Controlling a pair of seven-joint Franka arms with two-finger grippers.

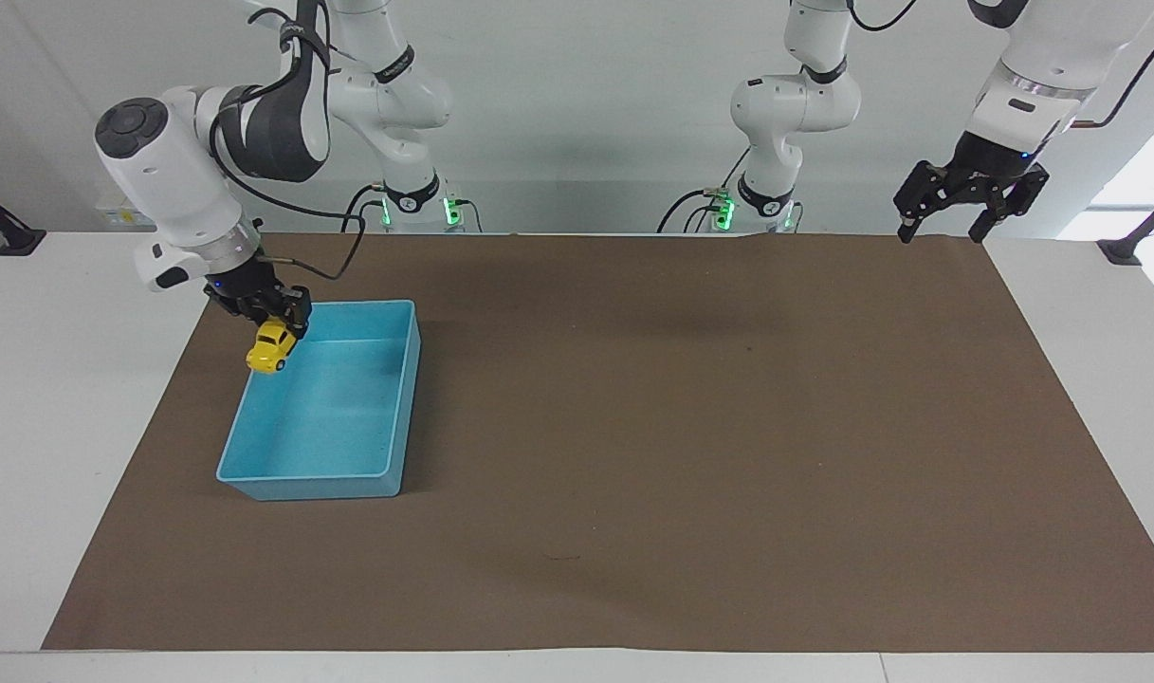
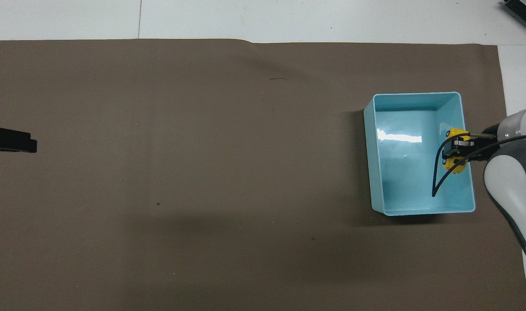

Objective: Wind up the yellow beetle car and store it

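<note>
I need to set the yellow beetle car down with my right gripper on the blue bin's bottom beside the bright glare [image 2: 409, 161].
My right gripper [image 1: 275, 329] is shut on the yellow beetle car [image 1: 269, 348], which it holds roughly level across its middle. The car [image 2: 454, 164] is in the air over the side wall of the blue bin [image 1: 401, 398] that faces the right arm's end of the table. In the overhead view the right gripper [image 2: 458, 147] and a black cable cover part of the car over the bin [image 2: 377, 151]. My left gripper [image 1: 946, 226] waits open, high above the mat's corner at the left arm's end; only its dark tip [image 2: 11, 140] shows from above.
A brown mat [image 1: 681, 427] covers most of the white table [image 1: 55, 427]. The blue bin holds nothing on its floor. The bases of both arms stand along the table edge at the robots' end.
</note>
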